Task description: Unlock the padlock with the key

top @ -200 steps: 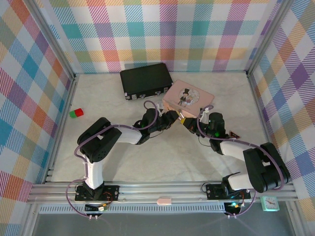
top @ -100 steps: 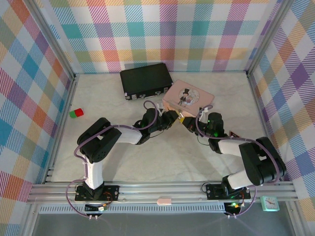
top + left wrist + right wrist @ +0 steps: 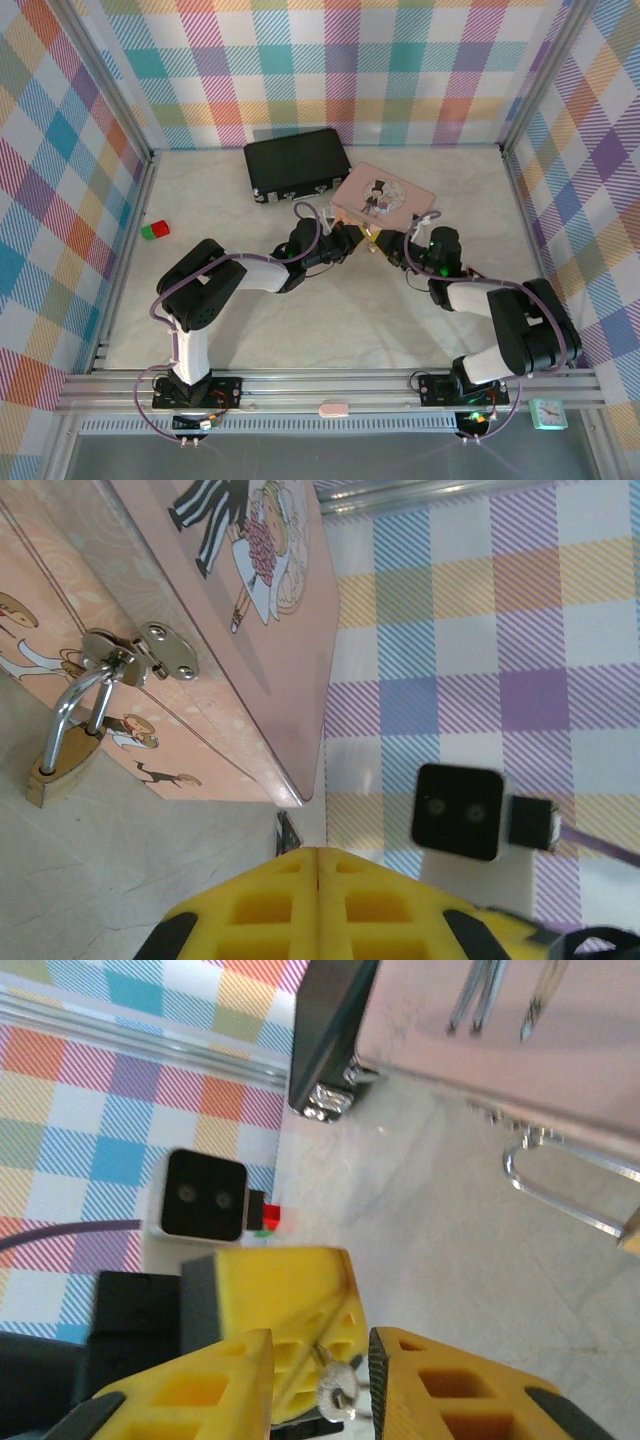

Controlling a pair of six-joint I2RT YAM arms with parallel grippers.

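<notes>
The robot's left gripper holds the key by its blade, so next the right gripper takes its round silver head (image 3: pixel 338 1391), freeing the left gripper to steady the padlock.
The tiny brass padlock (image 3: pixel 60 765) hangs by its silver shackle from the clasp of the pink box (image 3: pixel 250 680), resting on the table in front of the box (image 3: pixel 385 195). In the right wrist view its shackle (image 3: pixel 570 1195) shows at the right edge. My left gripper (image 3: pixel 318 855) is shut, and the key (image 3: pixel 337 1392) sticks out of its yellow fingers (image 3: pixel 270 1295). My right gripper (image 3: pixel 320 1345) is open, its jaws either side of the key's round silver head. Both grippers meet just in front of the box, left gripper (image 3: pixel 352 240) and right gripper (image 3: pixel 400 245), with the padlock (image 3: pixel 371 238) between them.
A black case (image 3: pixel 297 162) lies behind and left of the pink box. Red and green blocks (image 3: pixel 154 231) sit near the left wall. Checked walls close the table on three sides.
My right gripper has moved a little to the back. The left arm has hardly moved.
</notes>
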